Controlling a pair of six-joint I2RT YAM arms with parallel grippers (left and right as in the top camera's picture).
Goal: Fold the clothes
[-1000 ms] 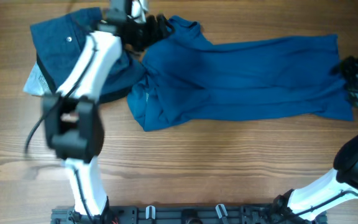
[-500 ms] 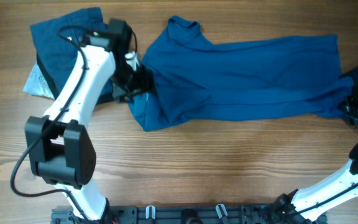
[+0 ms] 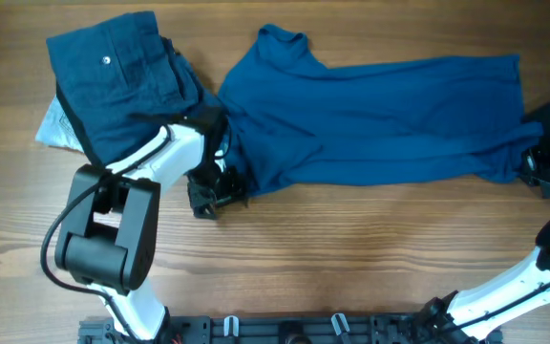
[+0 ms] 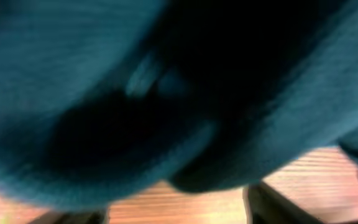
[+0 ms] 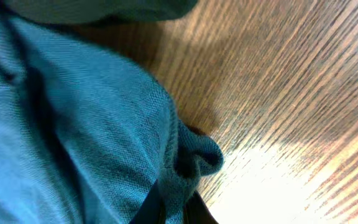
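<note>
The shirt's near side is bunched ahead of my left gripper's open fingers, so I should pinch its edge (image 4: 196, 182) and pull it flat before folding.
The blue shirt (image 3: 380, 115) lies spread across the middle of the table, a short sleeve at the upper left. Darker navy trousers (image 3: 113, 81) with a small pale button lie bunched at the far left. My left gripper (image 3: 216, 189) is at the shirt's lower left corner. In the blurred left wrist view its fingers (image 4: 272, 202) stand apart over bare wood, with the shirt's edge (image 4: 166, 93) just ahead of them, and I see no fabric pinched. My right gripper (image 3: 540, 164) is at the shirt's lower right corner, shut on a fold of the shirt's hem (image 5: 194, 158) between its dark fingertips (image 5: 176, 208).
A pale grey piece (image 3: 53, 124) pokes out from under the trousers at the left. The arm-mount rail (image 3: 285, 330) runs along the table's front edge. Bare wood (image 3: 370, 248) stretches between the shirt and the rail.
My left arm swung from the shirt's upper left end down to its lower left corner, the jaws narrowing. My right gripper closed on the shirt's lower right corner.
</note>
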